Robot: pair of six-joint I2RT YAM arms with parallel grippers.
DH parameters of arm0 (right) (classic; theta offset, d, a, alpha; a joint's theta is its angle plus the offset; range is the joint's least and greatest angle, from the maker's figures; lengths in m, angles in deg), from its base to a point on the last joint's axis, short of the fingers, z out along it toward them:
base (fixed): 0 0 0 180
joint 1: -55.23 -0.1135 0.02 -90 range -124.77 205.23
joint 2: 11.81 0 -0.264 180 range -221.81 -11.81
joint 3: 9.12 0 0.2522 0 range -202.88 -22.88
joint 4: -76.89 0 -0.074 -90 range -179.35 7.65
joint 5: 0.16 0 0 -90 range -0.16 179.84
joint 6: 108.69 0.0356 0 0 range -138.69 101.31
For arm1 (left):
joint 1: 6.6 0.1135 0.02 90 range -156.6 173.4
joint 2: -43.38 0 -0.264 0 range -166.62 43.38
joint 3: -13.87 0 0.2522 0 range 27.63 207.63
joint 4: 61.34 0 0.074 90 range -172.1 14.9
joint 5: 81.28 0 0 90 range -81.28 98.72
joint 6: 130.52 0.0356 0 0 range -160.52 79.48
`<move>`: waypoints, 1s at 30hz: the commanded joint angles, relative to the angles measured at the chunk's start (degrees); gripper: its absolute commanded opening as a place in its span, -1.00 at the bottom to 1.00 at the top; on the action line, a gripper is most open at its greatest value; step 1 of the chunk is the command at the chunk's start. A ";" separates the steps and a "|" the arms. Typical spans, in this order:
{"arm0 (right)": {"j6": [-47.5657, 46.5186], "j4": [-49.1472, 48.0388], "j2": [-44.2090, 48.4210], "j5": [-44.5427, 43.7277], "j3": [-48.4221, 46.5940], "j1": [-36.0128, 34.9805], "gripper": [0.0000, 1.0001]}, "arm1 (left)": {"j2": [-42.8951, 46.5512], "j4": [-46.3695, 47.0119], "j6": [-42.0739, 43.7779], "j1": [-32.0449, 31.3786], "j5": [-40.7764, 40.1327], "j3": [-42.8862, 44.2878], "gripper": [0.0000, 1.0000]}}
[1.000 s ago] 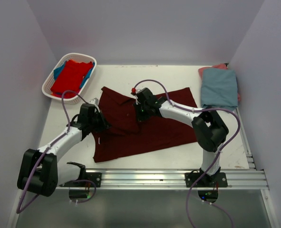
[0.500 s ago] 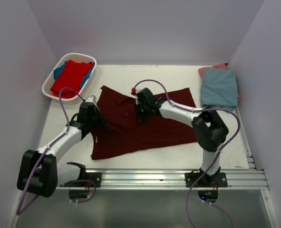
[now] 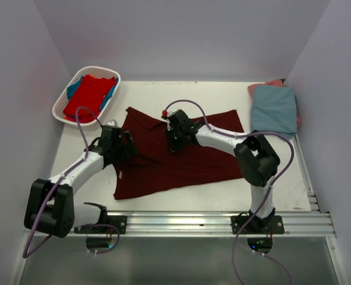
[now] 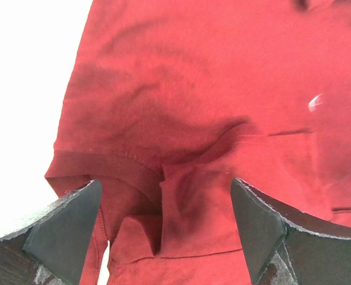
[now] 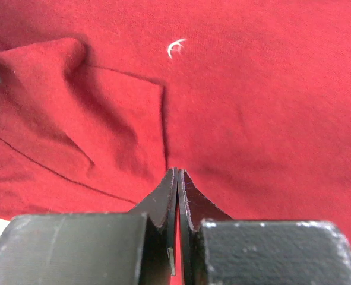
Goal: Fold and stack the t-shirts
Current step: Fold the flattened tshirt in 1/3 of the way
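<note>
The sleeve lies crumpled next to the shut, empty fingers of the robot's right gripper, so the right gripper should open, take the sleeve's end (image 5: 156,95) and pull the sleeve flat.
A dark maroon t-shirt (image 3: 187,163) lies spread across the middle of the white table. My left gripper (image 3: 126,145) is at its left side and stands open. In the left wrist view the left gripper (image 4: 163,228) has its jaws wide apart over a crumpled sleeve of the maroon t-shirt (image 4: 193,89), which lies loose between them. My right gripper (image 3: 173,141) is over the middle of the shirt. In the right wrist view the right gripper (image 5: 176,173) is shut, its tips down on the maroon t-shirt (image 5: 252,89) beside a crease, with no cloth seen between them.
A white slatted basket (image 3: 59,110) at the back left holds a bright red t-shirt (image 3: 89,95) over a blue one (image 3: 74,89). At the back right a folded grey-blue t-shirt (image 3: 274,110) lies on a salmon pink one (image 3: 274,84). A metal rail (image 3: 205,221) runs along the near edge.
The left gripper has opened and let go of the maroon shirt's left side after shifting it. The left arm has moved slightly toward the back. The right gripper has stayed shut and nearly still.
</note>
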 commanded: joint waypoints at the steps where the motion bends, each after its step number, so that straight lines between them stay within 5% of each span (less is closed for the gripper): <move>1: -0.46 -1.75 -2.85 3.29 -4.00 -0.26 -1.00 | 4.32 0.26 -0.53 0.29 -3.63 2.01 0.86; 22: -1.34 0.97 -12.96 7.60 -14.37 -0.26 -0.57 | 2.30 4.05 0.08 0.29 -2.49 1.92 0.89; 30: -1.34 1.24 -14.72 7.87 -15.43 -0.35 -0.58 | 2.30 4.40 0.17 0.29 -2.40 1.75 0.89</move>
